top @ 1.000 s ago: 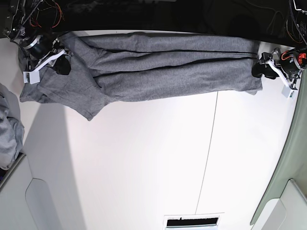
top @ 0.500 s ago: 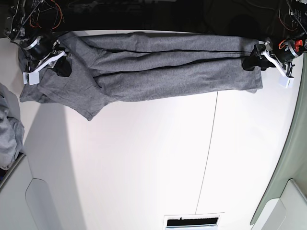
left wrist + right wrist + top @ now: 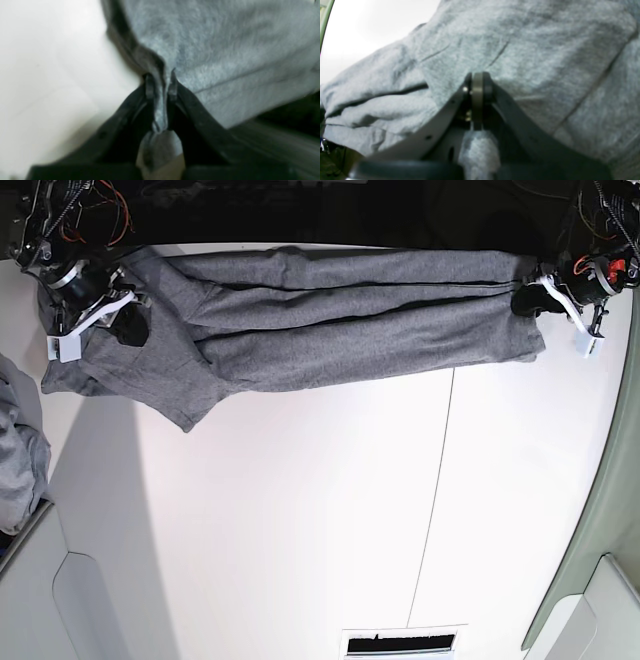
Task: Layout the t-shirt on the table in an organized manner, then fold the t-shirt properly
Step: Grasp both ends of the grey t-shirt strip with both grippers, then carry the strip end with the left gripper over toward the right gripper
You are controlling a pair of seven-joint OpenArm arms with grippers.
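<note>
Next, I open my right gripper, which is shut and empty over the t-shirt, well inside the t-shirt's end, and take the t-shirt's edge (image 3: 52,374) nearest the paler grey bundle.
The heather-grey t-shirt (image 3: 330,320) lies stretched in a long wrinkled band along the far edge of the white table (image 3: 300,510). My left gripper (image 3: 530,298) is at its right end and is shut on a pinch of the shirt's edge (image 3: 160,107). My right gripper (image 3: 128,315) is over the shirt's left part, near the sleeve, and is shut and empty. A sleeve (image 3: 150,395) hangs toward the table's middle at the left.
A paler grey bundle of cloth (image 3: 18,455) sits at the left edge. A thin dark seam (image 3: 435,500) runs down the table. A dark slot (image 3: 400,643) lies at the near edge. Behind the shirt is the dark table edge.
My left gripper has moved back and a little inward with the shirt's right end, lifting that hem edge. My right gripper has shifted slightly toward the near edge.
</note>
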